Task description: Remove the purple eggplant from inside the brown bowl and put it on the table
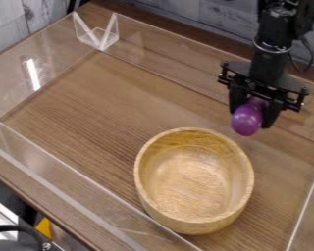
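Observation:
My gripper is going to release the purple eggplant on the wood (259, 128) just past the far rim of the brown bowl, under the arm.
My gripper (255, 106) points straight down at the right side of the table (107, 108) and is shut on the purple eggplant (246, 120). The eggplant hangs with its bulbous end down, just above the wood surface, beyond the far right rim of the brown bowl (194, 180). The bowl stands in the near middle of the table with nothing inside it. Whether the eggplant touches the table I cannot tell.
Clear acrylic walls (48, 54) run along the table's edges, with a folded clear corner piece (97, 31) at the far left. The right wall (306, 211) stands close to the bowl and the arm.

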`<state>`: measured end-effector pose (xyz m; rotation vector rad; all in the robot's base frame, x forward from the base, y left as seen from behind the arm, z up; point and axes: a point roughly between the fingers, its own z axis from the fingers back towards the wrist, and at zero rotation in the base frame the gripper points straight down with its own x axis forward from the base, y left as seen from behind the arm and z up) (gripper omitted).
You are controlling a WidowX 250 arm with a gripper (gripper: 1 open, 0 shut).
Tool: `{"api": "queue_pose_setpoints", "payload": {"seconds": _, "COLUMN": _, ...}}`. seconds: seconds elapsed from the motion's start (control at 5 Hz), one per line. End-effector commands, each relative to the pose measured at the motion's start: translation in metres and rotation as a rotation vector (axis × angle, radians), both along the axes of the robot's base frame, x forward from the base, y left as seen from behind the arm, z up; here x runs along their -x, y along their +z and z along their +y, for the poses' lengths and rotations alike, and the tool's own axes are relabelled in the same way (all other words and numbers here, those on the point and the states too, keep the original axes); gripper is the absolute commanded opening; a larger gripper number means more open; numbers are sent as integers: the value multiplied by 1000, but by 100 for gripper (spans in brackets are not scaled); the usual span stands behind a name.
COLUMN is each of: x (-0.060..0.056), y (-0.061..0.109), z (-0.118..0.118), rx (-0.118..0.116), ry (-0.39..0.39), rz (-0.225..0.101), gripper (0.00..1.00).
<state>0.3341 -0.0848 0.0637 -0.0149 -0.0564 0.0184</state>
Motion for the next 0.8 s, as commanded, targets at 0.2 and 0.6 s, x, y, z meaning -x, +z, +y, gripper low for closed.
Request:
{"api": "queue_pose_setpoints", "payload": {"seconds": 0.2, "x": -26, "y": 7, "z": -12, "rx": 32, "ry": -14, "rz": -71, "gripper": 0}}
{"api": "queue_pose_setpoints", "payload": {"seconds": 0.6, "x": -41, "y": 0, "z": -17, "rx": 32, "ry": -42, "rz": -74, "gripper": 0}}
